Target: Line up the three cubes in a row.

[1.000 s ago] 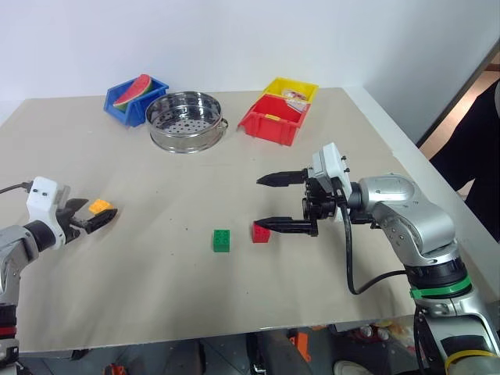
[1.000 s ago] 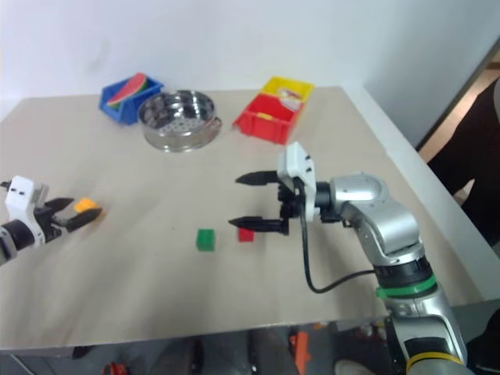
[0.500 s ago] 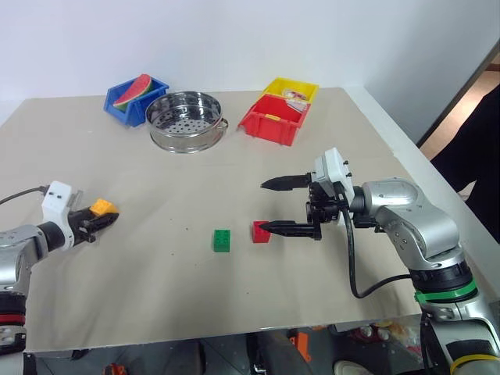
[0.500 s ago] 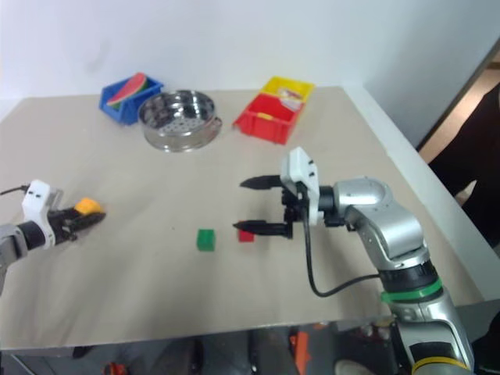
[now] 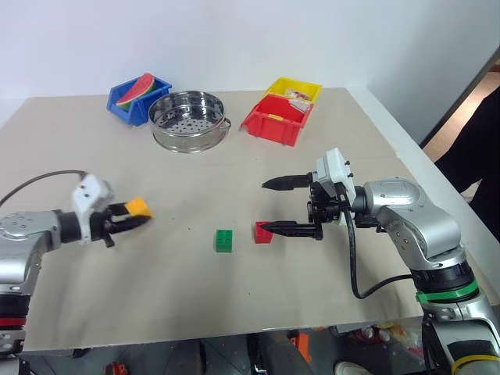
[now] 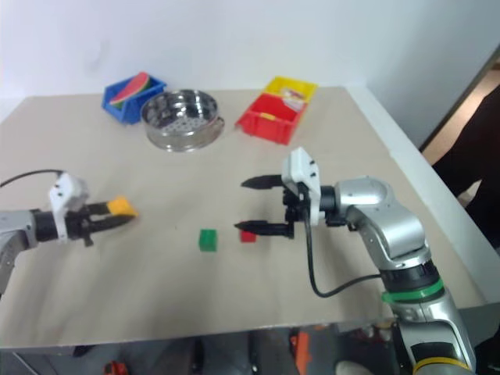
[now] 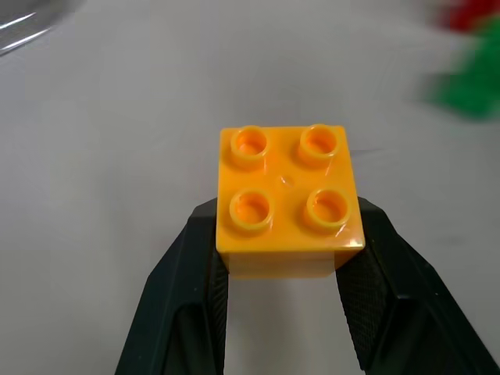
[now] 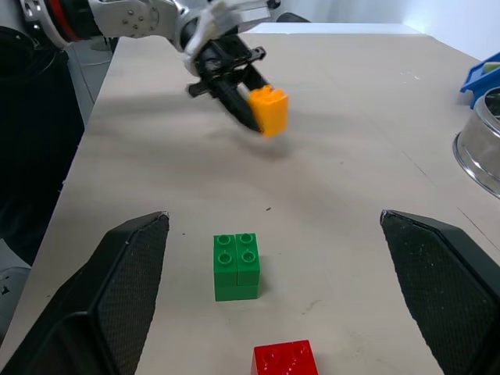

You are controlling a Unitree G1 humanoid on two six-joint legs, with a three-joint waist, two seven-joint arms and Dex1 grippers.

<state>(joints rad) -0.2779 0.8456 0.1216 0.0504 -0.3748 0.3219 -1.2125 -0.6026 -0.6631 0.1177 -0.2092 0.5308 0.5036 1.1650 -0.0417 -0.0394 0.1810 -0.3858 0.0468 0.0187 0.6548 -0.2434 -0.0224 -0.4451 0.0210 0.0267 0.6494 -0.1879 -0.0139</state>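
The robot's left gripper should put the orange-yellow cube down on the table (image 5: 178,243) (image 7: 478,181) beside the green cube, opposite the red cube.
An orange-yellow cube (image 5: 138,208) is held just above the table on the left, with my left gripper (image 5: 131,216) shut on it; the wrist view shows the orange-yellow cube (image 7: 287,200) studs-up between the two black fingers (image 7: 183,293). A green cube (image 5: 224,241) and a red cube (image 5: 263,232) sit side by side near the table's middle, to the right of the held cube. My right gripper (image 5: 270,205) stands wide open, its lower fingertip close beside the red cube and nothing between its fingers. From the right wrist the green cube (image 8: 236,266) and red cube (image 8: 284,362) lie between the open fingers.
At the back of the table (image 5: 156,297) stand a blue bin (image 5: 134,98) with a watermelon slice, a steel steamer pot (image 5: 187,120), and a red bin (image 5: 276,119) with a yellow bin (image 5: 294,90) behind it. A dark figure (image 5: 476,148) stands past the right edge.
My left gripper shut on the orange-yellow cube, lifted it slightly and carried it rightward toward the green cube. The right gripper stayed in place, open.
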